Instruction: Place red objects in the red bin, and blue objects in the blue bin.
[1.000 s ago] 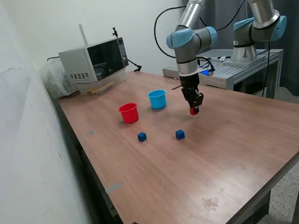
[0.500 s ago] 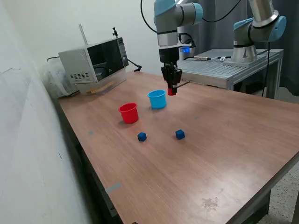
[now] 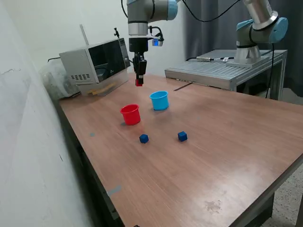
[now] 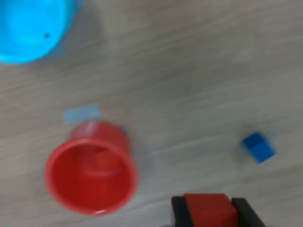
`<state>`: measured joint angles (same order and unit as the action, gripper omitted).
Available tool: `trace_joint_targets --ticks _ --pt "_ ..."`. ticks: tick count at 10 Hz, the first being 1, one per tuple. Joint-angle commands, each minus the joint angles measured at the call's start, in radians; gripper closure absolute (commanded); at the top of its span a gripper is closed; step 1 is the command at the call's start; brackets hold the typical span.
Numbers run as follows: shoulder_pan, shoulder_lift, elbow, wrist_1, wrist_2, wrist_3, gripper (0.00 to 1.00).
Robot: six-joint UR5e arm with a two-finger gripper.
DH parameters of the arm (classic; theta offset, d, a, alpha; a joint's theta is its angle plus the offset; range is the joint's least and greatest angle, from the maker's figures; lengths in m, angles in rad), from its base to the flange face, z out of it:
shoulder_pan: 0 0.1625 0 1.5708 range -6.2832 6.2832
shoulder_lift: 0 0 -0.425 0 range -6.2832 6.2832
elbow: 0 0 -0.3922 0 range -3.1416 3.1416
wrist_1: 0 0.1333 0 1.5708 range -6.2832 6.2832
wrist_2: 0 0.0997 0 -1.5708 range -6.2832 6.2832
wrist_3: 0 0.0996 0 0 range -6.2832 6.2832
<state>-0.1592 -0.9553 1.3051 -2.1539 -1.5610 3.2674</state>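
Next, my gripper lets go of the red cube inside the red cup (image 3: 130,116) (image 4: 97,169), next to the red object lying at its bottom.
My gripper (image 3: 139,81) hangs high above the table, shut on a red cube (image 3: 139,82), up and slightly behind the red cup (image 3: 130,114). The wrist view shows that red cube (image 4: 209,209) clamped between the black fingers (image 4: 179,211), with the red cup (image 4: 91,169) below and beside it; something red seems to lie inside the cup, blurred. The light blue cup (image 3: 159,100) stands to the exterior view's right of the red one and also shows as the blue cup (image 4: 29,28) in the wrist view. Two dark blue cubes (image 3: 144,138) (image 3: 182,136) lie on the table in front of the cups; one blue cube (image 4: 258,147) appears in the wrist view.
A microwave-like box (image 3: 94,60) stands at the back on the exterior view's left. The arm's base (image 3: 258,28) stands on a metal bench (image 3: 222,71) behind the table. A pale tape patch (image 4: 81,114) lies near the red cup. The table edge (image 3: 90,170) runs along the left.
The gripper has carried the red cube up and to the exterior view's left, from beside the blue cup to above and behind the red cup. The cups and blue cubes have not moved.
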Motion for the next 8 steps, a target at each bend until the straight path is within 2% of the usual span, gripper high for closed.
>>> trace_joint_targets --ticks 1,4,8 --pt "-0.061 0.076 -0.061 -0.03 -0.03 -0.008 1.0" --pt "-0.074 0.159 -0.086 -0.059 -0.033 -0.008 1.0" --pt "-0.077 0.194 -0.087 -0.075 -0.043 -0.008 1.0"
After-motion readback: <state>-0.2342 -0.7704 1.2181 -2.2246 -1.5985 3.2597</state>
